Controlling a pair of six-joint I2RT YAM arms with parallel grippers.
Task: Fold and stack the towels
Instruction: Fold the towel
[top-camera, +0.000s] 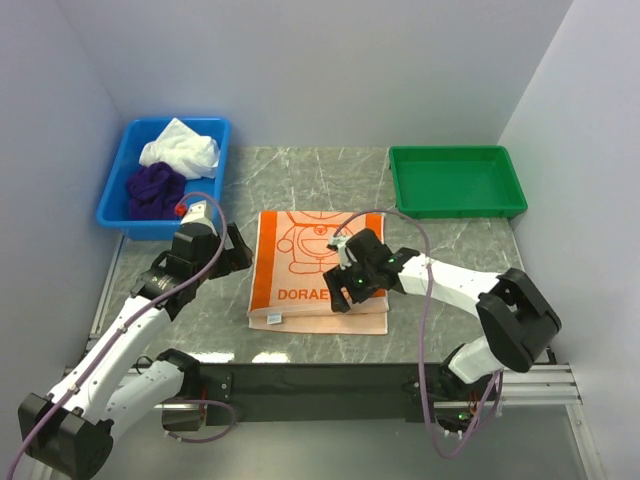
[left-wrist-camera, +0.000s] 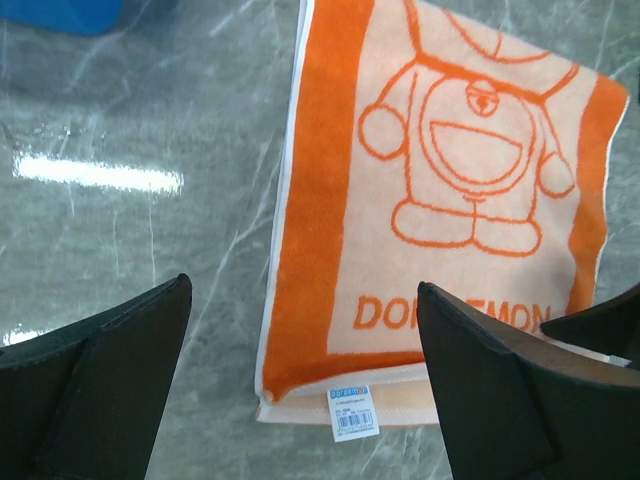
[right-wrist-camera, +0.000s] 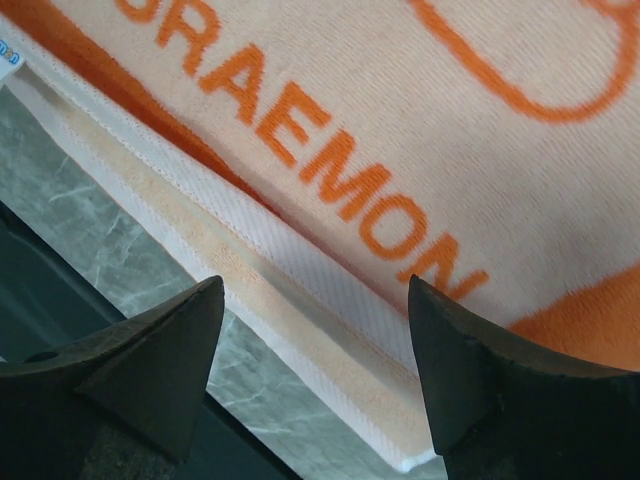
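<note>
The towel's top hem falls short of the lower layer's edge, so next my right gripper will bring the hem (top-camera: 271, 312) out toward that edge first, near the middle.
The orange Doraemon towel (top-camera: 305, 260) lies folded once on the marble table, its white label at the near left corner. It also shows in the left wrist view (left-wrist-camera: 440, 190) and in the right wrist view (right-wrist-camera: 400, 130). My left gripper (top-camera: 236, 252) is open and empty just left of the towel's left edge. My right gripper (top-camera: 345, 285) is open and empty above the towel's near right part, its fingers (right-wrist-camera: 150, 370) straddling the near hem. The white towel (top-camera: 182, 148) and the dark purple towel (top-camera: 155, 190) lie crumpled in the blue bin (top-camera: 215, 128).
A green tray (top-camera: 455, 180) stands at the back right. Grey walls close in both sides and the back. A black strip (top-camera: 300, 378) runs along the table's near edge.
</note>
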